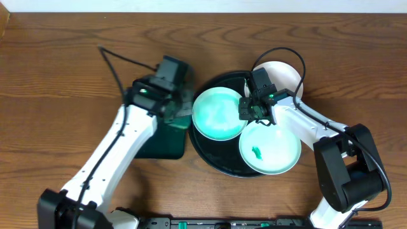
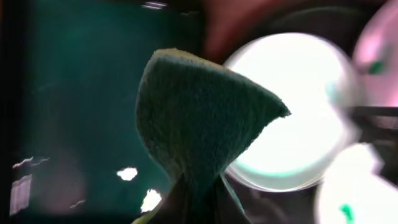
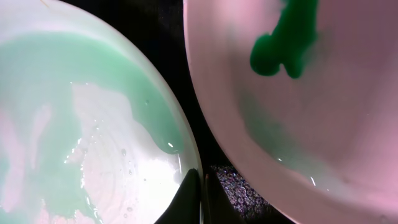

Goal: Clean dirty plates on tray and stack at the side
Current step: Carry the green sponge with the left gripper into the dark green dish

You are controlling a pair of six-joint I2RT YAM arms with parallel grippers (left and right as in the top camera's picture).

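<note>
Next, I let go of the green sponge with my left gripper just in front of the middle of the dark green tray (image 1: 151,129) (image 2: 102,137).
The black tray (image 1: 219,156) holds two mint plates. The left one (image 1: 216,114) is wet and streaked; the front one (image 1: 273,152) has a green smear. A white plate (image 1: 286,73) lies at the tray's back right, partly under my right arm. My right gripper (image 1: 253,113) is shut on the left mint plate's rim; the right wrist view shows the fingers (image 3: 202,193) pinching that rim (image 3: 81,124), next to the smeared plate (image 3: 311,124). My left gripper (image 1: 178,105) is shut on a green sponge (image 2: 199,118), held just left of that plate (image 2: 292,112).
A rectangular dark green tray (image 1: 159,143) lies under my left gripper, left of the black tray; it also shows in the left wrist view (image 2: 81,93). Bare wooden table (image 1: 57,83) surrounds both trays.
</note>
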